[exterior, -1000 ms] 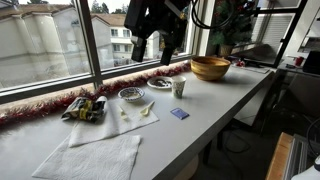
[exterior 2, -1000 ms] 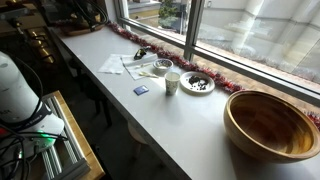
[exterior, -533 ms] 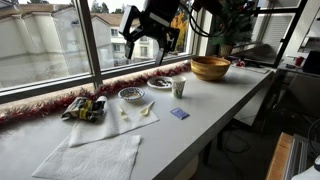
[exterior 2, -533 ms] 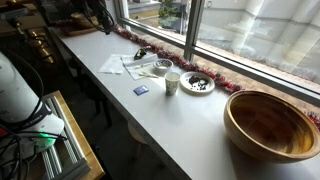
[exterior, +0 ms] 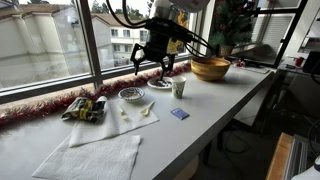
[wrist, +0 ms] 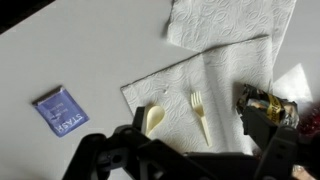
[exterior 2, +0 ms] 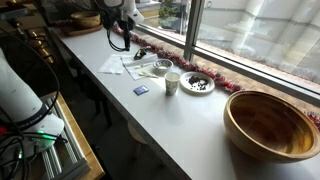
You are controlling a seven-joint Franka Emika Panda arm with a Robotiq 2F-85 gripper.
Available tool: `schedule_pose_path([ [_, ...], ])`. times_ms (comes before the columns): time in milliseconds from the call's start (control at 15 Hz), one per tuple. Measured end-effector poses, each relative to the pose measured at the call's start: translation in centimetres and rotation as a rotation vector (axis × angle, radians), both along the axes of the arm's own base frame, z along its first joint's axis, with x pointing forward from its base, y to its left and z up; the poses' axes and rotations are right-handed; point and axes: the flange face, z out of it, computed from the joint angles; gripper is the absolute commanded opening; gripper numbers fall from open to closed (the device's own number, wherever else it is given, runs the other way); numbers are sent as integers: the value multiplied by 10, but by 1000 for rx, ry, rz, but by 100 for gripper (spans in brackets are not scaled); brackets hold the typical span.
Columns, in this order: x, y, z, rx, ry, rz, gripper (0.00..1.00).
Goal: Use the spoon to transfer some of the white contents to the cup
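I close next on the pale cream spoon's handle (exterior: 149, 106), leaving its scooping end free.
The pale cream spoon (wrist: 153, 120) lies on a white napkin (wrist: 215, 75) beside a pale fork (wrist: 200, 113); its handle runs under my gripper's body. In an exterior view the spoon (exterior: 147, 110) lies in front of the small patterned-rim bowl (exterior: 131, 95) that holds the white contents (exterior: 131, 94). The whitish-green cup (exterior: 179, 88) stands upright to the right of the bowl, and it also shows in the exterior view from the far end (exterior 2: 172, 82). My gripper (exterior: 152, 68) hangs open and empty, well above the bowl and napkin. In the wrist view the gripper (wrist: 200, 150) has its jaws wide apart.
A blue packet (wrist: 61, 110) lies on the bare table. A dark snack wrapper (exterior: 85, 108) sits at the napkin's end. A plate of dark pieces (exterior: 160, 83) stands behind the cup. A large wooden bowl (exterior: 210, 68) is farther along. Red tinsel (exterior: 40, 105) lines the window sill.
My arm has swung in toward the window and dropped lower, so the gripper now hangs over the bowl and napkin. Nothing on the table has moved.
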Motion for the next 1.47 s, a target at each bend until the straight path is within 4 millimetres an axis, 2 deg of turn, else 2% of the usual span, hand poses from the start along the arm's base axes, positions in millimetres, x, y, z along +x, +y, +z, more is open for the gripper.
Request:
schedule_pose_path([
  [267, 28, -23, -39, 21, 126, -152, 100],
  [467, 44, -35, -62, 102, 213, -246, 100],
  [733, 64, -50, -92, 203, 249, -340, 100],
  [1200, 84, -85, -141, 215, 283, -407, 100],
  [1467, 91, -93, -151, 208, 283, -426, 100],
])
